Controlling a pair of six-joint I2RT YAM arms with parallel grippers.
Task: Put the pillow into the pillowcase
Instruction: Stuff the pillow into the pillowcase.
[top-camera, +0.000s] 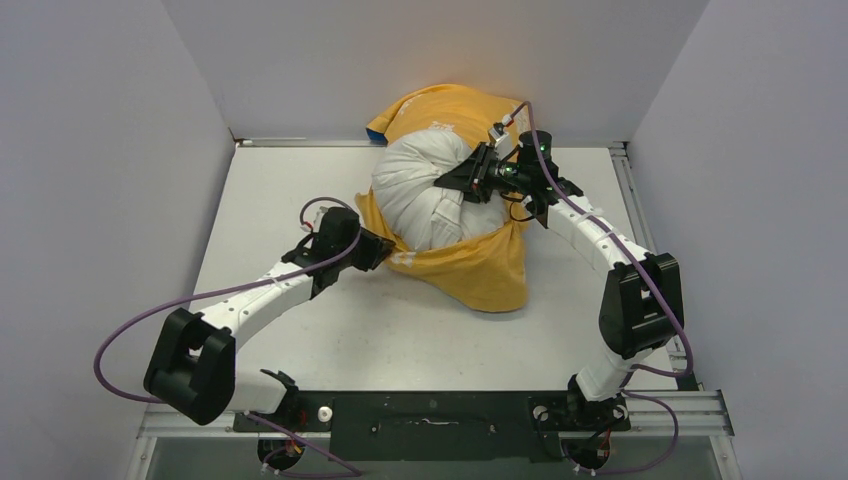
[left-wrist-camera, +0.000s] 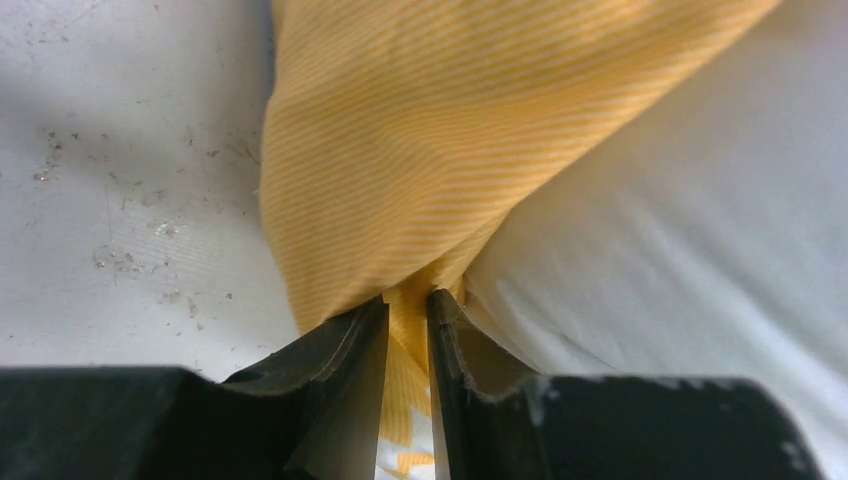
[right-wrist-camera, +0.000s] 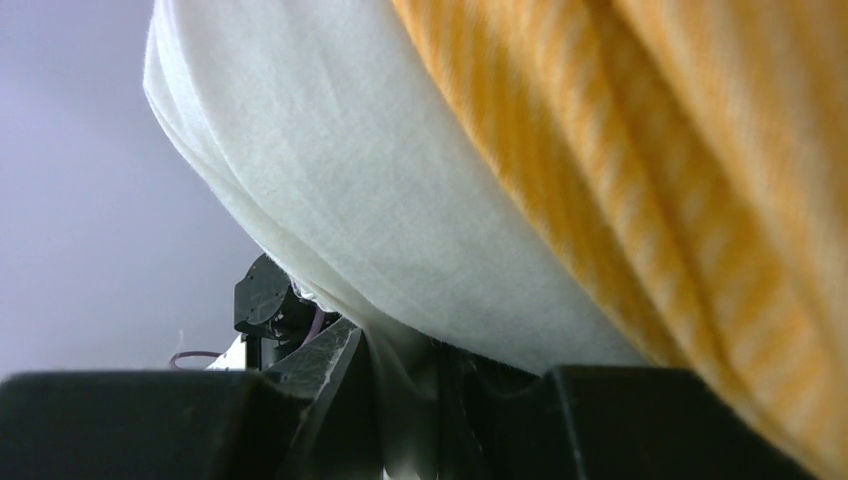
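The left gripper is pinching the end fold of the pillowcase while the pillow bulges over the pillowcase's near edge, so it should take that edge of the pillowcase farther in and raise (top-camera: 412, 254) it.
The off-white pillow (top-camera: 425, 195) bulges out of the orange-yellow pillowcase (top-camera: 480, 268) at the back middle of the table; the case wraps its far and near sides. My left gripper (top-camera: 385, 247) is shut on the case's orange edge at the pillow's left. In the left wrist view the fingers (left-wrist-camera: 345, 345) pinch a fold of the pillowcase (left-wrist-camera: 400, 170), with the pillow (left-wrist-camera: 690, 230) to the right. My right gripper (top-camera: 447, 182) is shut on a fold of the pillow on its upper right side. In the right wrist view the pillow (right-wrist-camera: 360, 200) fills the middle and the pillowcase (right-wrist-camera: 680, 170) the right.
Grey walls enclose the white table (top-camera: 300, 330) on the left, back and right. A metal rail (top-camera: 640, 215) runs along the right edge. A little blue of the case (top-camera: 376, 136) shows at the back wall.
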